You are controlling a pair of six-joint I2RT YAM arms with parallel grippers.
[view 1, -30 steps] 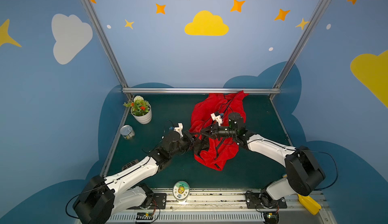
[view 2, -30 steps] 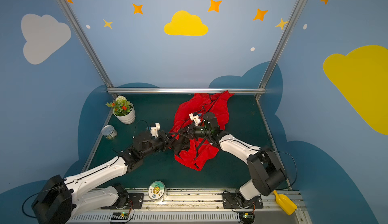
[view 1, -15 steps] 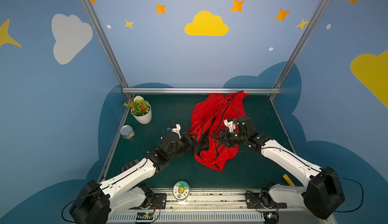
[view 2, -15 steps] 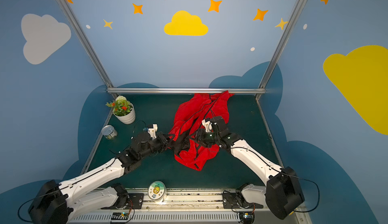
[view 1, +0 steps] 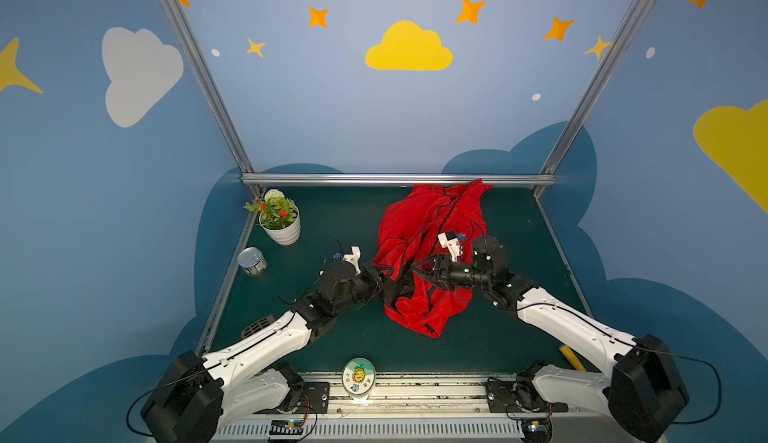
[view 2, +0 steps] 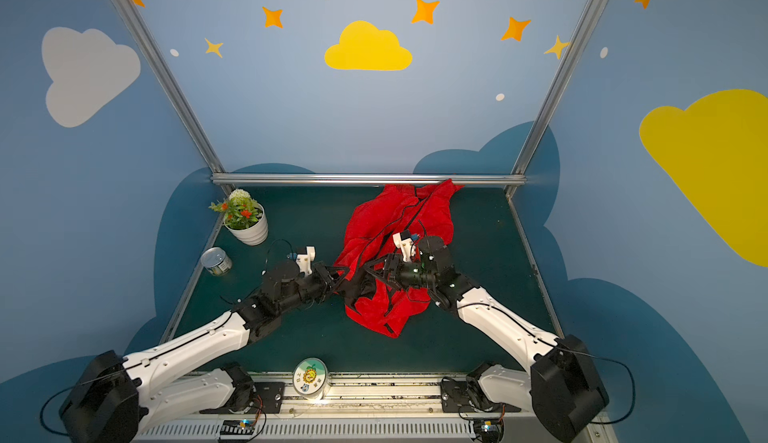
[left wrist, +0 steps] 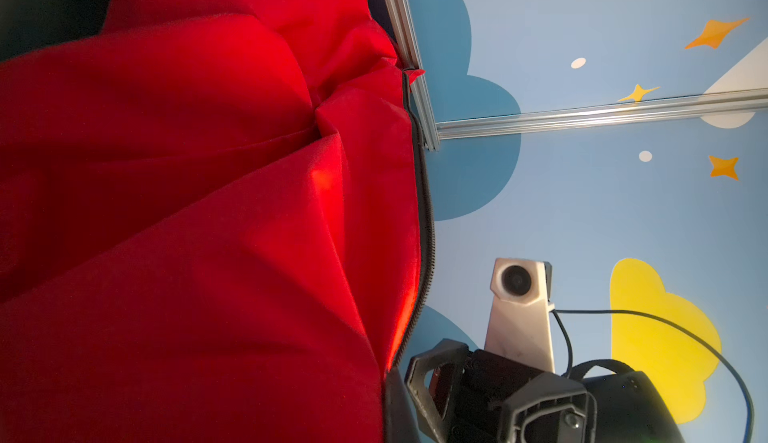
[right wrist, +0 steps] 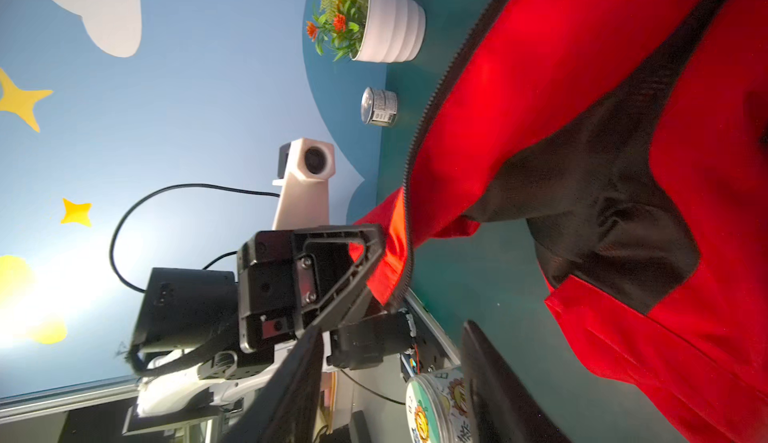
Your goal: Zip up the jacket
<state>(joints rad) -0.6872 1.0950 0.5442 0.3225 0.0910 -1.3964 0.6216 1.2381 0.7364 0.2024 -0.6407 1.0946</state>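
My right gripper needs to pinch the teeth [right wrist: 409,255] beside the zipper's lower end, which hangs bent past my left gripper's fingertips, before it takes the other front edge.
The red jacket [view 1: 419,220] [view 2: 386,220] lies crumpled on the green table from the back rail toward the middle, black lining showing at its near end. My left gripper [view 1: 384,281] [right wrist: 357,262] is shut on the jacket's front edge beside the black zipper teeth [right wrist: 415,150]. My right gripper [view 1: 419,268] [right wrist: 390,378] faces it a short way off. It stands open, with nothing between its fingers. In the left wrist view the red jacket [left wrist: 187,212] fills most of the picture and hides my own jaws but for one finger tip at the bottom edge. The zipper teeth [left wrist: 424,212] run along its edge.
A white pot of flowers [view 1: 279,223] and a tin can [view 1: 252,261] stand at the left edge of the table. A round tin with a sunflower lid [view 1: 358,375] sits at the front edge. A yellow object [view 1: 571,355] lies front right. The metal rail [view 1: 395,179] bounds the back.
My right gripper's jaws stand wider than a second ago. It pulled away to the right, then came back toward the left gripper. The left gripper has kept its hold on the jacket.
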